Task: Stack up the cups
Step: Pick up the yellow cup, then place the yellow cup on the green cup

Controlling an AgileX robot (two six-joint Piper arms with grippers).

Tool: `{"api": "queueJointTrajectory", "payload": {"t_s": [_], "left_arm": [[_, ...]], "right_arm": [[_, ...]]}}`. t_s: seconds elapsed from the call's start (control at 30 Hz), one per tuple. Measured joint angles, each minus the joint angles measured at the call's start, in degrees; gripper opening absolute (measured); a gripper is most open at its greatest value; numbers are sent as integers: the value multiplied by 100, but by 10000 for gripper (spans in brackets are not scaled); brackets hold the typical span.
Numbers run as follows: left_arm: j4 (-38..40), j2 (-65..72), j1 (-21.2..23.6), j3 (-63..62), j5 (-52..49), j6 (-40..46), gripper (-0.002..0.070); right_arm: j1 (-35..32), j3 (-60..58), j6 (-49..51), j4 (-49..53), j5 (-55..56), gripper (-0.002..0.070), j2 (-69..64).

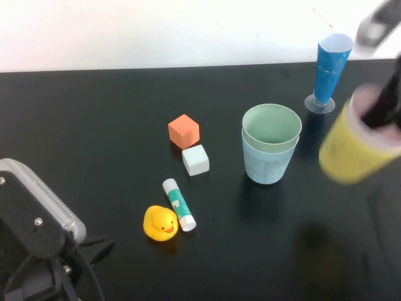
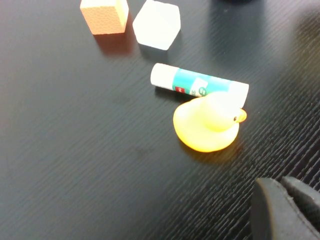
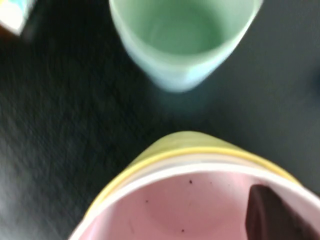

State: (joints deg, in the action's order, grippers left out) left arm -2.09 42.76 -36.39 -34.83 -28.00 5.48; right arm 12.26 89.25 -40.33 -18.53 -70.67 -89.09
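Next, my right gripper releases the nested pink and yellow cups, now hanging tilted above the table, inside the pale green cup (image 1: pixel 272 125) (image 3: pixel 184 25).
A pale green cup (image 1: pixel 271 126) sits nested inside a light blue cup (image 1: pixel 268 164) at the middle of the table. To its right, a pale pink cup (image 1: pixel 371 119) is nested in a yellow cup (image 1: pixel 349 152). This pair hangs tilted above the table, with my right gripper (image 1: pixel 381 108) shut on its rim. In the right wrist view one dark finger (image 3: pixel 267 215) reaches inside the pink cup (image 3: pixel 175 205), and the yellow rim (image 3: pixel 185 145) shows around it. The green cup (image 3: pixel 180 35) lies just beyond. My left gripper (image 2: pixel 283 186) is shut and holds nothing, low over the table near the duck.
A tall bright blue cone (image 1: pixel 328 72) on a clear base stands behind the held cups. An orange cube (image 1: pixel 183 130), a white cube (image 1: pixel 195 159), a glue stick (image 1: pixel 179 204) and a yellow rubber duck (image 1: pixel 160 223) lie left of the stacked cups.
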Motion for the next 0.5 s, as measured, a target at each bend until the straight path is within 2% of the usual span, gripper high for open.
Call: {"api": "queueJointTrajectory", "payload": {"t_s": [0.23, 0.5], "left_arm": [[0, 0, 0, 0, 0, 0, 1], [-123, 0, 0, 0, 0, 0, 1]], "right_arm": [[55, 1379, -83, -355, -69, 69, -18], [408, 2291, -120, -398, -69, 67, -1102]]}}
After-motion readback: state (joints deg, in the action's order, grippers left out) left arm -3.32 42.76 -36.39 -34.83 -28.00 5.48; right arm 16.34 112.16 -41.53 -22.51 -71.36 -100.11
